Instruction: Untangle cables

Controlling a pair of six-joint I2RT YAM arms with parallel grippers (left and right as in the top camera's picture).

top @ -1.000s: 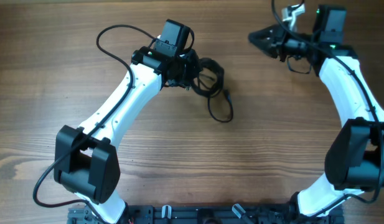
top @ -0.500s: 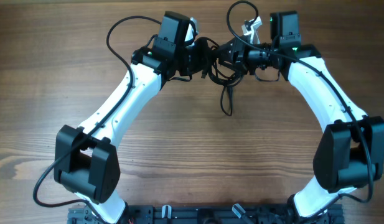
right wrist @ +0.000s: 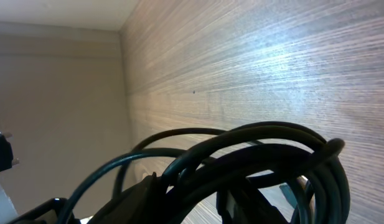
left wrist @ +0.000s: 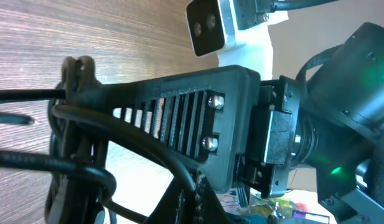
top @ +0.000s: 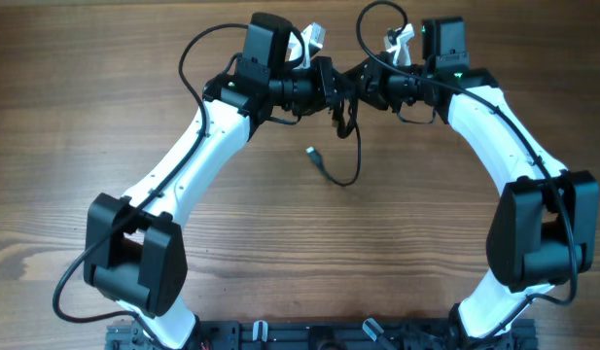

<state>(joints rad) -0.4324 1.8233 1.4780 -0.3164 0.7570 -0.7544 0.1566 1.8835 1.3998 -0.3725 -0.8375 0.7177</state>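
Both of my grippers are pinching the same packed heap of cables. I will open my left gripper, put the heap down loose and take it by its coils (right wrist: pixel 297 146).
The cables (top: pixel 340 105) are a bunch of thin black cords held up between my two grippers at the back middle of the table. One cord hangs down in a loop (top: pixel 350 173) and ends in a small plug (top: pixel 310 152) lying on the wood. My left gripper (top: pixel 329 84) is at the bunch from the left and looks shut on it. My right gripper (top: pixel 357 86) meets it from the right, closing on the same bunch. The left wrist view shows cords (left wrist: pixel 73 165) beside the right gripper's ribbed finger (left wrist: pixel 179 118). The right wrist view shows the looped cords (right wrist: pixel 266 155) across the jaws.
The wooden table (top: pixel 280 253) spreads out in front of the grippers. Both white arms arch in from their bases at the front edge (top: pixel 319 335). The arms' own thicker wires (top: pixel 194 44) (top: pixel 375 12) loop above the left wrist and the right wrist.
My right gripper has swung in from the far right to the bunch and met the left gripper. The bunch has tightened between them, and the hanging tail has shifted, its plug now lying further left.
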